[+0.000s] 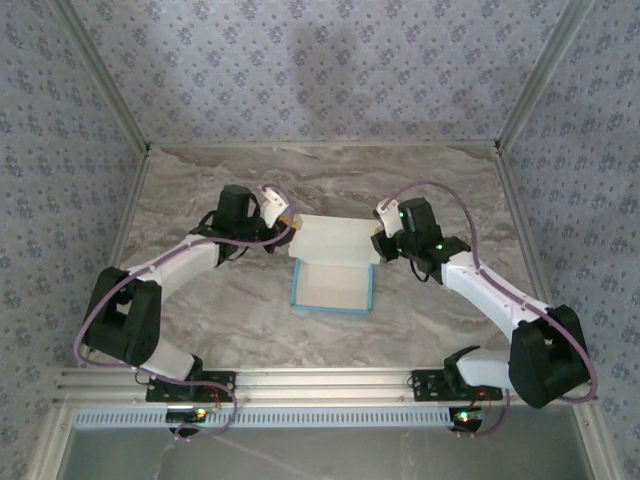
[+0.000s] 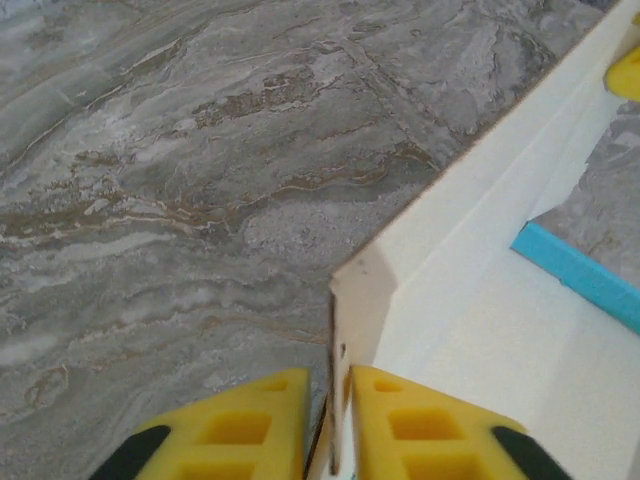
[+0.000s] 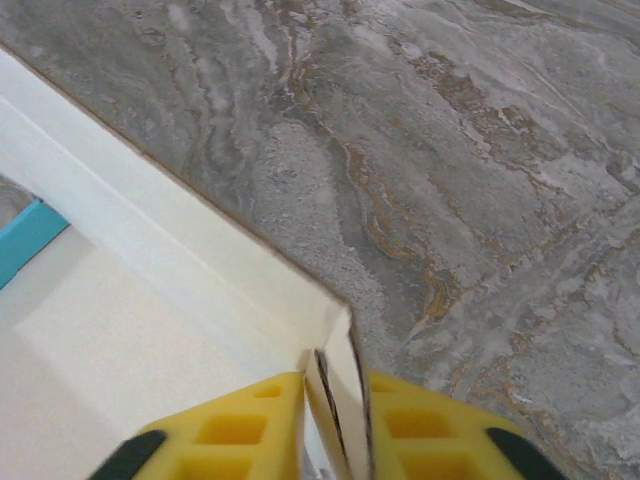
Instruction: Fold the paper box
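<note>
I am pinching the corner tab along with the flap's side edge in my right gripper, so next I open it, free the tab and take the flap's side edge alone (image 3: 322,392).
The paper box (image 1: 333,268) lies mid-table, a shallow beige tray with light blue outer walls and a beige flap standing along its far side. My left gripper (image 1: 290,222) is at the flap's far-left corner. In the left wrist view its yellow fingers (image 2: 240,430) are shut on the upright cardboard edge (image 2: 350,300). My right gripper (image 1: 378,240) is at the far-right corner. Seen from the right wrist, its fingertips (image 3: 250,430) pinch the doubled cardboard layers of that corner (image 3: 335,340). A blue wall edge (image 2: 575,275) shows beside the beige inside.
Grey marble tabletop (image 1: 240,180) surrounds the box. Patterned walls (image 1: 320,70) close in the back and both sides. An aluminium rail (image 1: 320,385) with both arm bases runs along the near edge.
</note>
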Motion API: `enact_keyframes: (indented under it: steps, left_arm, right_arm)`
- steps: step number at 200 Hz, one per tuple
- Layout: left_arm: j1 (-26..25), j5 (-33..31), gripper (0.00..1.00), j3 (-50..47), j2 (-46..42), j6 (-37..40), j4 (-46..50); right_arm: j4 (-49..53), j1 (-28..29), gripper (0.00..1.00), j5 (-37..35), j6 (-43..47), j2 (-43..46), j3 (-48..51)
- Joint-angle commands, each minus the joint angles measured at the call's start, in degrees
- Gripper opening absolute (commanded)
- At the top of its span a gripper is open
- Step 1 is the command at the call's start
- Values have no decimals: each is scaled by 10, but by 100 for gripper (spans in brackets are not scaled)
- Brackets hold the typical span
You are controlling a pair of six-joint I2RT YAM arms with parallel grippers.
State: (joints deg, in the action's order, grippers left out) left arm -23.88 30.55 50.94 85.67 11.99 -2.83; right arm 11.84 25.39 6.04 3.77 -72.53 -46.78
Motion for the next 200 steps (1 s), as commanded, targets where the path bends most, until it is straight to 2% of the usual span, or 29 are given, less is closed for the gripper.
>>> enact_keyframes:
  steps: [1, 42, 81, 110, 148, 180, 200]
  left_arm:
    - [-21, -12, 12, 11, -3, -20, 8]
    - [-38, -79, 1, -2, -19, -92, -37]
    - [-79, -149, 0, -28, -37, -135, -101]
    - [-88, -180, 0, -56, -43, -155, -151]
    - [-100, -226, 0, -100, -40, -174, -237]
    - [-111, -221, 4, -82, -28, -167, -223]
    - [-112, -207, 18, -75, -34, -145, -200]
  right_arm:
    - [12, 20, 15, -36, -45, -3, -20]
    - [-12, 58, 14, -93, -128, -1, -22]
    - [-56, 83, 15, -135, -187, 17, -8]
    - [-99, 88, 16, -166, -216, 44, 19]
    - [-210, 107, 19, -221, -273, 57, 77]
    - [-218, 121, 26, -202, -213, 34, 73]
    - [-204, 110, 32, -148, -146, 39, 82]
